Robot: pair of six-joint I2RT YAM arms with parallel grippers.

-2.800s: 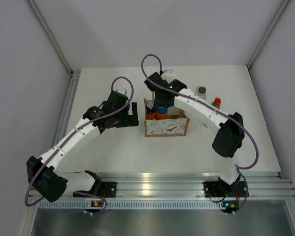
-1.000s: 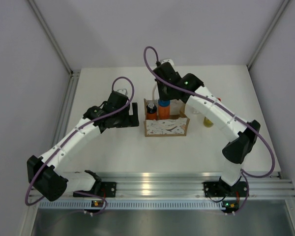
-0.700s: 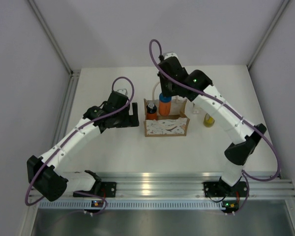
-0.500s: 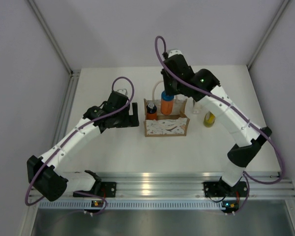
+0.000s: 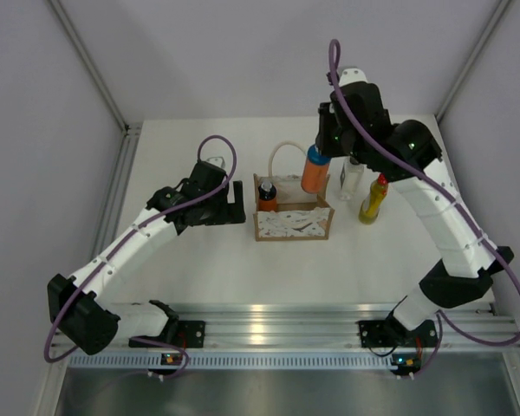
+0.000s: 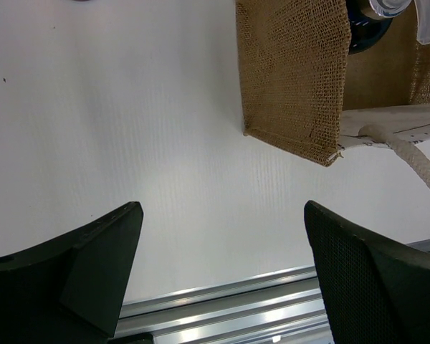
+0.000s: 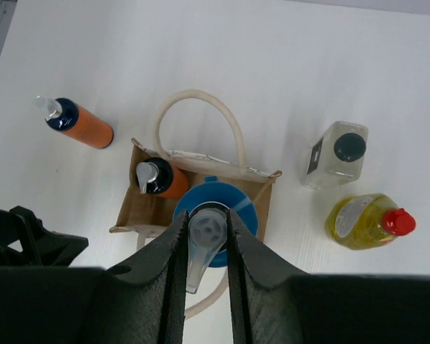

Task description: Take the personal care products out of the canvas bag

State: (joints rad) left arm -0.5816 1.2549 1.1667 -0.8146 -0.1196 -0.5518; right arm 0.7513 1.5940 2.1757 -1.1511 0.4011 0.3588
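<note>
I should next move my left gripper to the pump top (image 5: pixel 267 185) (image 6: pixel 425 17) of the orange bottle that is still standing inside the canvas bag, and close it there.
My right gripper (image 5: pixel 321 147) (image 7: pixel 206 223) is shut on the pump top of an orange bottle with a blue cap (image 5: pixel 314 173) (image 7: pixel 233 208). It holds the bottle upright, above the right end of the canvas bag (image 5: pixel 293 223) (image 7: pixel 132 215). A second orange bottle (image 5: pixel 266 196) (image 7: pixel 161 179) stands inside the bag. A third orange bottle (image 7: pixel 80 125) stands on the table left of the bag. The clear bottle (image 5: pixel 353 178) (image 7: pixel 338 154) and the yellow bottle (image 5: pixel 372 201) (image 7: pixel 365 221) stand right of the bag. My left gripper (image 5: pixel 233 201) (image 6: pixel 221 215) is open and empty, just left of the bag (image 6: pixel 294 79).
The bag's white rope handles (image 5: pixel 282 156) (image 6: pixel 416 161) loop up beside the held bottle. An aluminium rail (image 5: pixel 269 322) runs along the table's near edge. White walls stand on three sides of the table (image 5: pixel 191 260).
My right gripper has lifted the orange bottle up out of the bag and carried it to the right. The left arm has not moved.
</note>
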